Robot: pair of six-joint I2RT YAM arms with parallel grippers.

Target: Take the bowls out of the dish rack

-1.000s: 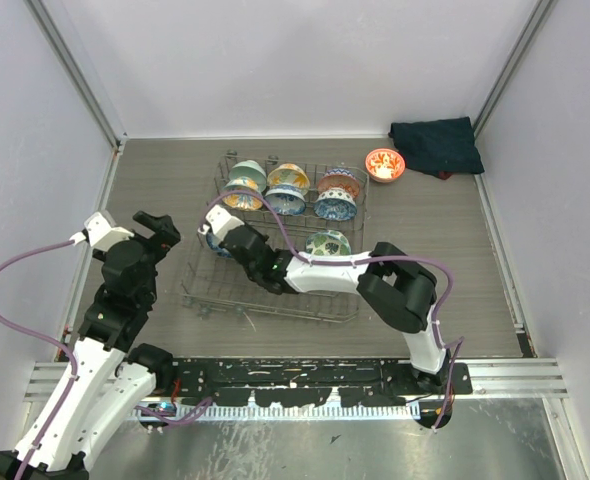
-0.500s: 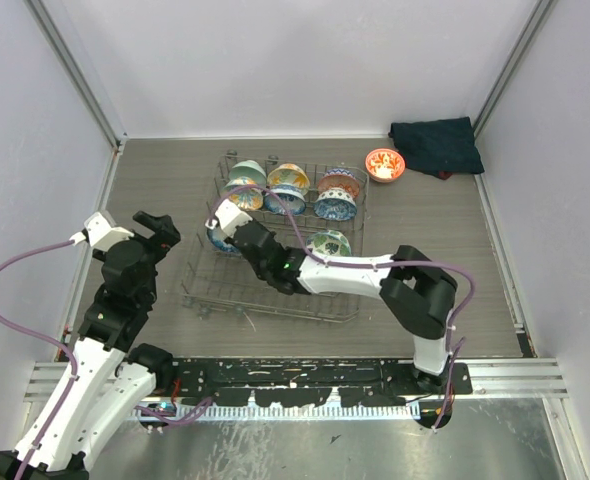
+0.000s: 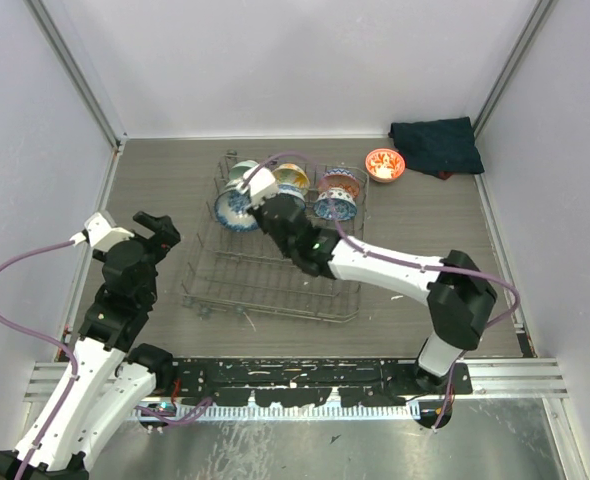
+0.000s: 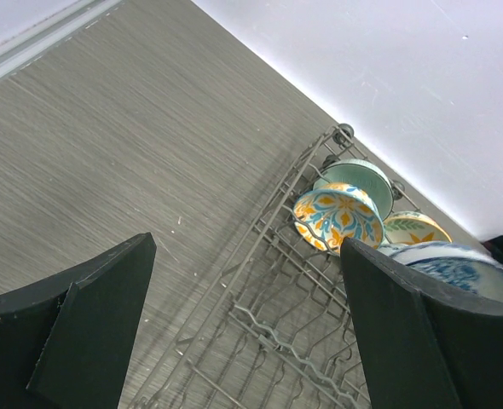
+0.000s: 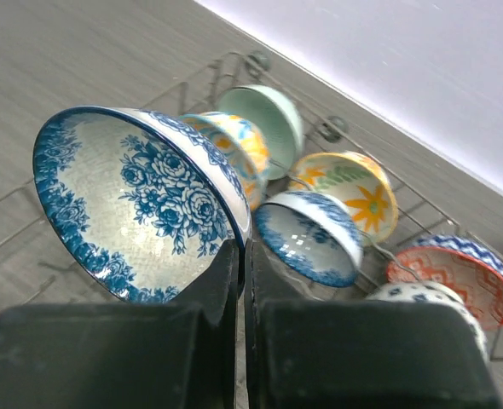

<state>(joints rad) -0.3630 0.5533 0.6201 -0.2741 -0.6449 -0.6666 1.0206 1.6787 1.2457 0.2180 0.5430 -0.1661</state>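
Observation:
I should use my right gripper to set the white bowl with blue flowers, now tilted over the rack's back part, down inside the small red bowl [image 3: 385, 163] near the dark cloth.
My right gripper [image 3: 254, 206] is shut on the rim of a white bowl with blue flowers [image 3: 231, 208], held tilted over the left back part of the grey wire dish rack [image 3: 225, 285]. In the right wrist view the fingers [image 5: 226, 281] pinch that bowl's rim [image 5: 141, 200]. Behind it in the rack stand a mint bowl [image 5: 268, 119], an orange-and-blue bowl [image 5: 234, 141], a yellow bowl [image 5: 354, 183], a blue-rimmed bowl [image 5: 307, 239] and a red-orange bowl [image 5: 443, 264]. My left gripper [image 3: 151, 232] is open and empty, left of the rack [image 4: 320, 290].
A small red bowl [image 3: 385, 163] sits on the table behind the rack's right corner. A dark folded cloth [image 3: 435, 145] lies in the back right corner. Walls close in the table on three sides. My right arm stretches across the rack's right half.
My right gripper has lifted the blue-flowered bowl from the rack's left middle and carried it back and to the right. The left arm has not moved.

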